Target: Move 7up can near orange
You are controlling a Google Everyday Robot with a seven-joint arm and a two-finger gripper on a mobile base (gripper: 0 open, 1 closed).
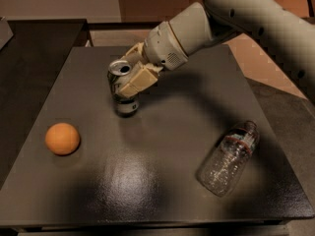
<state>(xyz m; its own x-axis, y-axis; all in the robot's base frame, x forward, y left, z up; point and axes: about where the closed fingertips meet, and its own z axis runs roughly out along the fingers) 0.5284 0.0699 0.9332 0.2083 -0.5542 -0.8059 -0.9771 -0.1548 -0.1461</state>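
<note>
Next, I release the 7up can on the dark tabletop [96, 119] just behind the orange, close beside it.
The 7up can [119, 72], silvery with a pull-tab top, stands upright in my gripper [129, 77], which is shut on its sides. The can is at the table's middle left, at or just above the dark tabletop [162, 146]. The orange [62, 138] lies on the table's left side, to the lower left of the can and well apart from it. My white arm reaches in from the upper right.
A clear crinkled plastic bottle [230, 157] lies on its side at the table's right front. The dark table has edges on all sides, with a darker counter [34, 48] to the left and floor beyond the right edge.
</note>
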